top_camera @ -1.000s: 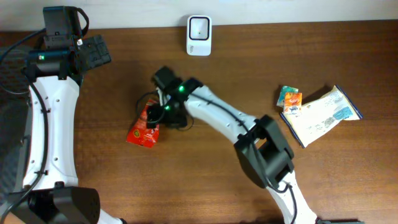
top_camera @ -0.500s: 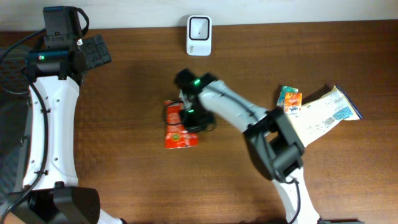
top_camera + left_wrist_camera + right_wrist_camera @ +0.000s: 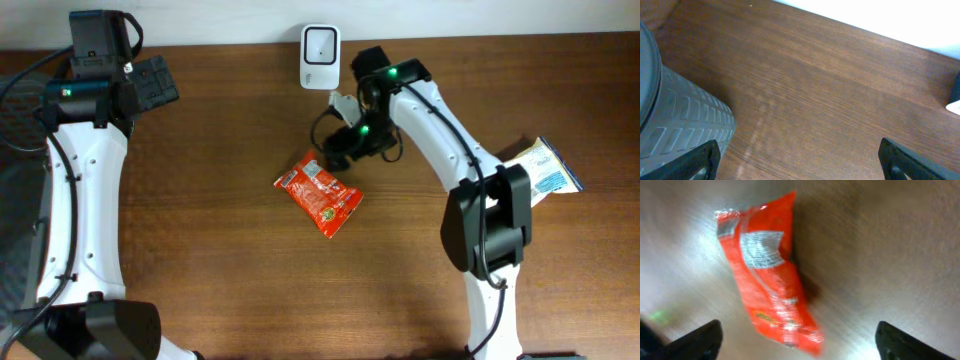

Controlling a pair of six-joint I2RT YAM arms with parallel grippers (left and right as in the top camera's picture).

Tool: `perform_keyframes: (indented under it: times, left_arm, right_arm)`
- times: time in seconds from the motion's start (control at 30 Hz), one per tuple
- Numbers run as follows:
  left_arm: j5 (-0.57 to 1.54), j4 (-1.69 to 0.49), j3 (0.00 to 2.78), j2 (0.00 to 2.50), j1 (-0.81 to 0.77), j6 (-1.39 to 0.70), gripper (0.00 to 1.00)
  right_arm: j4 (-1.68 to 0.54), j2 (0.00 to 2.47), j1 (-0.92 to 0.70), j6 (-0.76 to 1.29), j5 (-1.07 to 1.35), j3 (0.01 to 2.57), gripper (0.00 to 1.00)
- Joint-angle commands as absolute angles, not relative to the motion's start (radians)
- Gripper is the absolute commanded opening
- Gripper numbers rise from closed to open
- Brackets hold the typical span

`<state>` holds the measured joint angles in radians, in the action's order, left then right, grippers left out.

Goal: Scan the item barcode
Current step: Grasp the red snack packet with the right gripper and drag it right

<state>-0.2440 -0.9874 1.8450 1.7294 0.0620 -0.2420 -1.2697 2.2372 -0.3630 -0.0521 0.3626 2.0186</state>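
Observation:
I will next move my right gripper to the end of the red snack packet opposite its white printed panel and close on the corner (image 3: 357, 194) (image 3: 813, 344) nearest the gripper.
A red snack packet (image 3: 320, 194) lies flat on the wooden table, near its middle. In the right wrist view the packet (image 3: 769, 275) shows a white printed panel and is blurred. My right gripper (image 3: 338, 150) hovers just up and right of it, between the packet and the white scanner (image 3: 320, 43) at the back edge. The right gripper (image 3: 800, 347) is open, and the packet's lower end lies below and between its fingertips, apart from them. My left gripper (image 3: 158, 84) sits at the far back left; it (image 3: 802, 165) is open over bare wood.
A white and blue packet (image 3: 520, 183) and small orange and teal packets (image 3: 465, 157) lie at the right. A grey ribbed container (image 3: 680, 125) stands beside the left gripper.
The right gripper carried the red packet from left of centre rightward, let it go, and rose toward the scanner. The packet now lies turned diagonally. The left arm has not moved.

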Motion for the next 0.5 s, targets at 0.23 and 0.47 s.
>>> perform_keyframes:
  times: [0.23,0.47]
  left_arm:
    - [-0.252,-0.989,1.864,1.705,0.062,-0.226,0.99]
    - [-0.252,-0.989,1.864,1.705,0.062,-0.226,0.99]
  right_arm:
    - [-1.162,2.207,-0.493,0.736,0.322,1.817,0.94]
    - [-1.046,2.207,-0.542,0.963,0.120,1.654,0.94]
